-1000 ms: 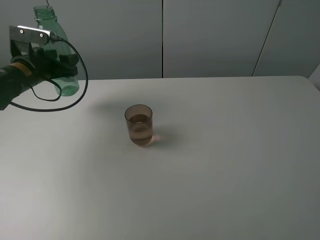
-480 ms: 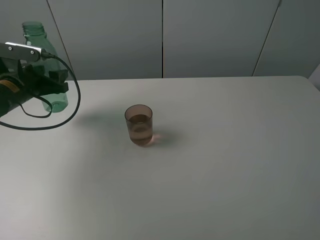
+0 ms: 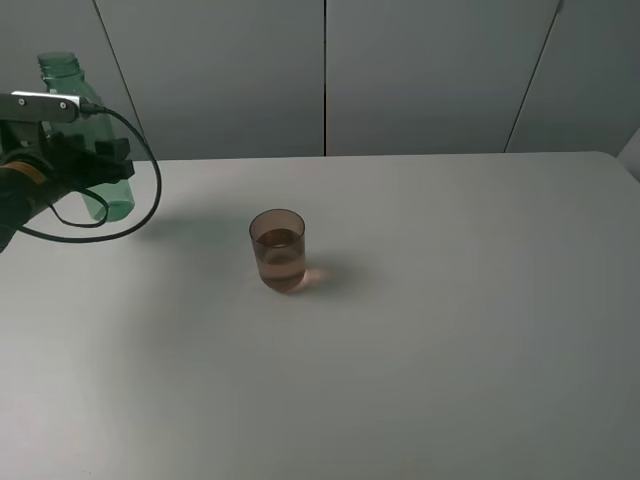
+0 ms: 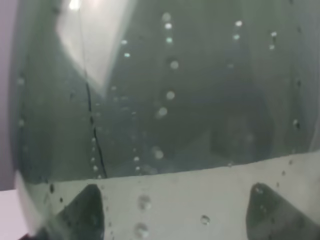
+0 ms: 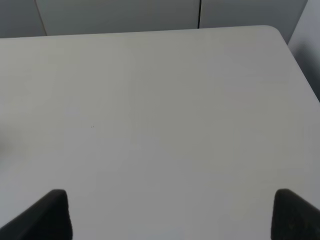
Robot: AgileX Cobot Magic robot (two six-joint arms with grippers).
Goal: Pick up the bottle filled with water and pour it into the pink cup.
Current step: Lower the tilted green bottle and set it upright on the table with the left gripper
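Note:
I should use my left gripper to set the green bottle down on the white table (image 3: 142, 217), close to its far edge and a little nearer to the pink cup.
The green transparent bottle (image 3: 60, 72) is held upright just above the far left of the table, with its capless neck up. My left gripper (image 3: 103, 166) is shut around its body. In the left wrist view the bottle (image 4: 170, 100) fills the picture, with droplets on its wall, between my two fingertips (image 4: 85, 212). The pink cup (image 3: 278, 250) stands near the table's middle with some liquid in it, well to the right of the bottle. My right gripper (image 5: 172, 215) is open and empty above bare table. It does not show in the exterior view.
The white table (image 3: 450, 330) has its far edge against grey wall panels (image 3: 420, 70). A black cable (image 3: 150, 200) loops from the left arm beside the bottle. The right wrist view shows the table's far right corner (image 5: 272, 30).
My left gripper has carried the bottle left and down, away from the cup, and the bottle has come more upright. The cup has not moved.

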